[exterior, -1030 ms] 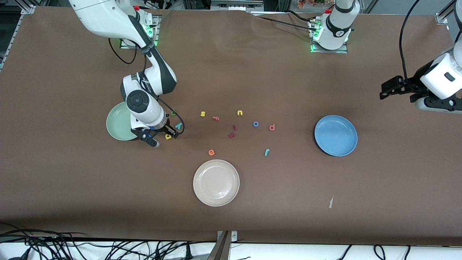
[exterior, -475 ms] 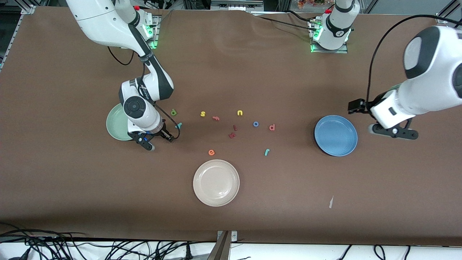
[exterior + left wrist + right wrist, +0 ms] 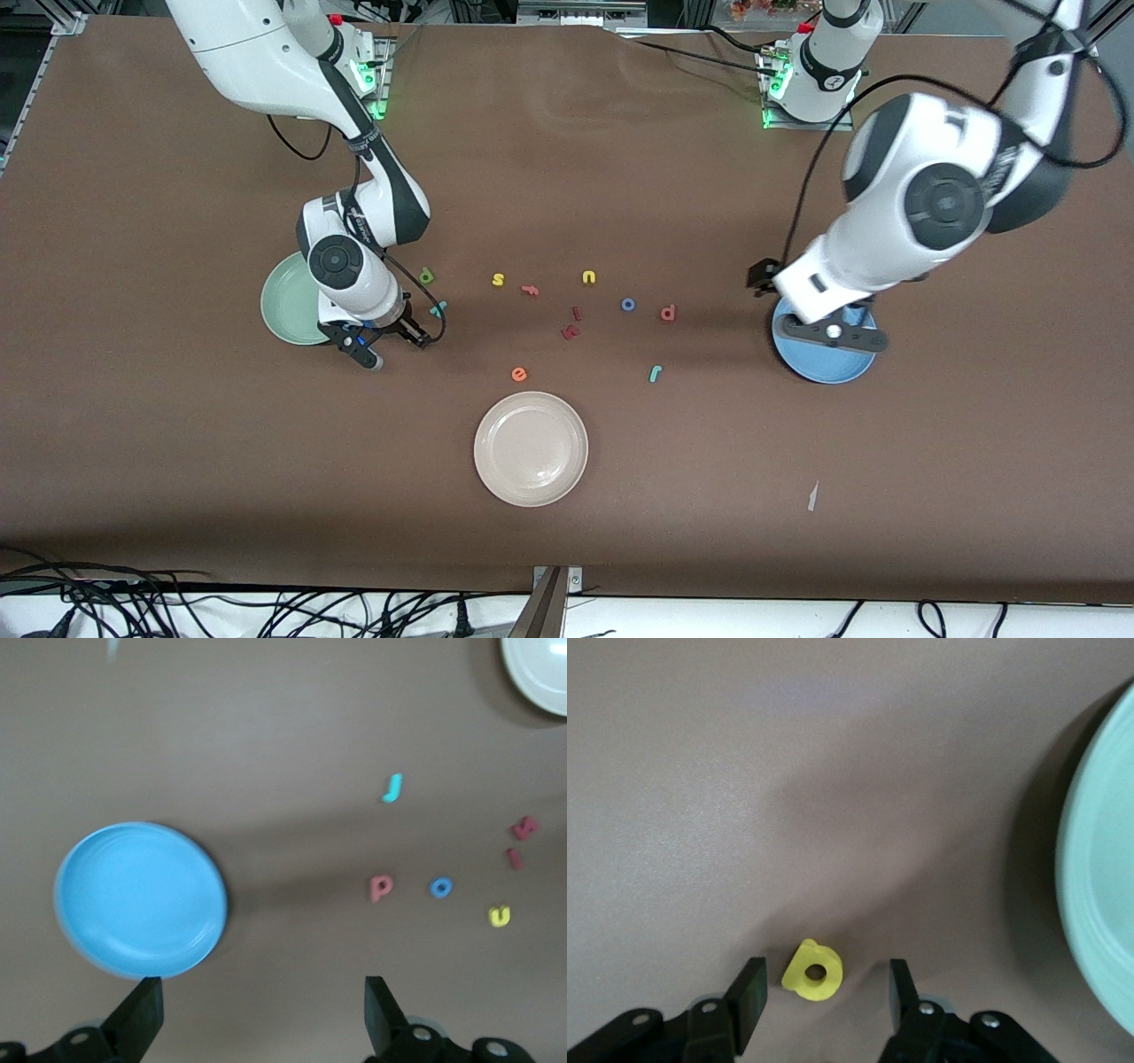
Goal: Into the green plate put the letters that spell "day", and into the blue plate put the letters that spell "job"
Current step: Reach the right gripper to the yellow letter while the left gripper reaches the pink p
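Note:
The pinkish-red "b" beside the blue "o" is next for my left gripper, which should go to it and close on the letter's round part [image 3: 666, 314] [image 3: 383, 884].
My right gripper [image 3: 394, 344] is down at the table beside the green plate [image 3: 285, 312], open, its fingers on either side of the yellow "a" [image 3: 813, 972] without touching it. The front view hides that letter. The dark green "d" [image 3: 426, 276] and teal "y" [image 3: 438, 308] lie close by. My left gripper [image 3: 828, 335] hangs open and empty over the blue plate's [image 3: 828, 365] edge. The teal "j" [image 3: 656, 373], blue "o" [image 3: 627, 305] and pinkish-red "p" [image 3: 668, 312] lie mid-table.
A cream plate [image 3: 530, 448] sits nearer the front camera. A yellow "s [image 3: 498, 280]" and "u [image 3: 589, 277]", a pinkish-red "f", an orange "e [image 3: 519, 375]", and two dark red letters [image 3: 570, 332] are scattered mid-table.
The left arm has swung in from its end of the table to over the blue plate. The right gripper has shifted slightly toward the green plate and now covers the yellow "a".

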Robot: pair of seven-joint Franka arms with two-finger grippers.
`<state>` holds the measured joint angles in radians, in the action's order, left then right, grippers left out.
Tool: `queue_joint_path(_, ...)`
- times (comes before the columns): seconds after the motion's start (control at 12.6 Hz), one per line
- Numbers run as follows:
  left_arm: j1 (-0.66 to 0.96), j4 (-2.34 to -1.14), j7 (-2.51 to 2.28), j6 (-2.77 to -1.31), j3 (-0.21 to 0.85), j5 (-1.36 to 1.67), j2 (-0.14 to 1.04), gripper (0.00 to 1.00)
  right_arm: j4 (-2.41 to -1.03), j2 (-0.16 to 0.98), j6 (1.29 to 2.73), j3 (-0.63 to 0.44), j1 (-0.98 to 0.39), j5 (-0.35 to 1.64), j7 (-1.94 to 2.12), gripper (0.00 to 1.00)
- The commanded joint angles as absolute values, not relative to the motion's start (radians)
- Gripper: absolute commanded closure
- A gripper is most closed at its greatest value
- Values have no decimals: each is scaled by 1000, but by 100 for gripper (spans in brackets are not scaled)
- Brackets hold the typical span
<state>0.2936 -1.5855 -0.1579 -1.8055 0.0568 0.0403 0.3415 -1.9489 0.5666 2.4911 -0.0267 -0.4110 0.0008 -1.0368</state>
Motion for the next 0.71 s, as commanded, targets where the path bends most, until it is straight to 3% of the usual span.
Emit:
queue_joint_path(0.0,357,-1656,-205,-1935,45,41,365,0,-1945,575,2508,-26,-414,9,-1046,38)
queue_joint_path(0.48,423,-1886,-221,-2256,44,25,368,0,-1945,584,2511,-26,-414,9,-1048,46)
queue_joint_path(0.63,437,-1905,-222,-2290,44,23,397,0,-1945,587,2522,-26,-414,9,-1049,46)
